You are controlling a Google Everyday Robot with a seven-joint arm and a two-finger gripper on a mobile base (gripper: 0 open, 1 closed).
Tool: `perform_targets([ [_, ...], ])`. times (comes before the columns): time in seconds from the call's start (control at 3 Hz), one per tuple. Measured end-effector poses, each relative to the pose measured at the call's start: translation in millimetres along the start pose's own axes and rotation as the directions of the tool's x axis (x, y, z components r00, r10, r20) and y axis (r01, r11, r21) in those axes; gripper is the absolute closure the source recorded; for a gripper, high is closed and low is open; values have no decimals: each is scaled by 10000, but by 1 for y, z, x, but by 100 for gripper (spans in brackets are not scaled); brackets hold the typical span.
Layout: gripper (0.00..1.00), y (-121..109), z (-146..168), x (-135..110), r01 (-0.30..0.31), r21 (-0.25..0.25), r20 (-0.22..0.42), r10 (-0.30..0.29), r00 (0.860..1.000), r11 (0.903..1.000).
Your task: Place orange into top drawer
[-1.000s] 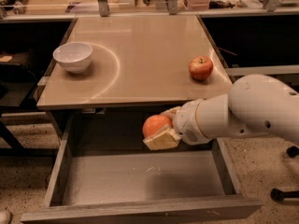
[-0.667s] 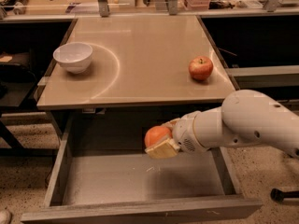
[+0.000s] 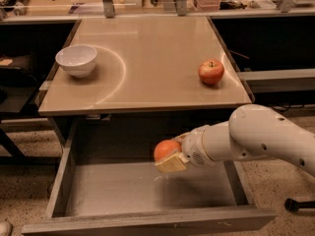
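Note:
Next, my gripper lets go of the orange on the middle of the grey drawer bottom (image 3: pixel 149 176), behind the drawer's front panel. The orange hangs a little above that bottom now.
The orange (image 3: pixel 165 149) is round and plain, held in my gripper (image 3: pixel 170 156) above the inside of the open top drawer (image 3: pixel 123 188). The gripper is shut on the orange, with a pale yellow finger pad (image 3: pixel 171 163) showing under it. My white arm (image 3: pixel 256 139) reaches in from the right over the drawer. The drawer is pulled out under the table, and its grey scuffed bottom shows. The orange hangs a little above the drawer bottom, around its middle.
A tan table top (image 3: pixel 147 58) carries a white bowl (image 3: pixel 77 59) at the left and a red-yellow apple (image 3: pixel 211 72) at the right. The drawer's front panel (image 3: pixel 147 222) lies along the bottom edge. Dark shelving stands on both sides.
My gripper has moved down and slightly right with the orange, deeper over the open drawer. The bowl and apple have not moved.

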State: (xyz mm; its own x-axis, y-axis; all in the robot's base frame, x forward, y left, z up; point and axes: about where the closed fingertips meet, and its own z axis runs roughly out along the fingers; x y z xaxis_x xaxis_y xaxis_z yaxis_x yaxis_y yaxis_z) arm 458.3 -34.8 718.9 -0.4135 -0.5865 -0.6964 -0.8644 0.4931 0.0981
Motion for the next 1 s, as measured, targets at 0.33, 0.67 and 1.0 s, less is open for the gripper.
perform_targets([
  [0.33,100,6,10,7,-300,-34,46,300,9995,9995],
  [0.67,100,10,42,17,-921,-174,367,927,9950,9956],
  [1.0,100,6,68,23,-1332,-248,674,1346,9886,9908],
])
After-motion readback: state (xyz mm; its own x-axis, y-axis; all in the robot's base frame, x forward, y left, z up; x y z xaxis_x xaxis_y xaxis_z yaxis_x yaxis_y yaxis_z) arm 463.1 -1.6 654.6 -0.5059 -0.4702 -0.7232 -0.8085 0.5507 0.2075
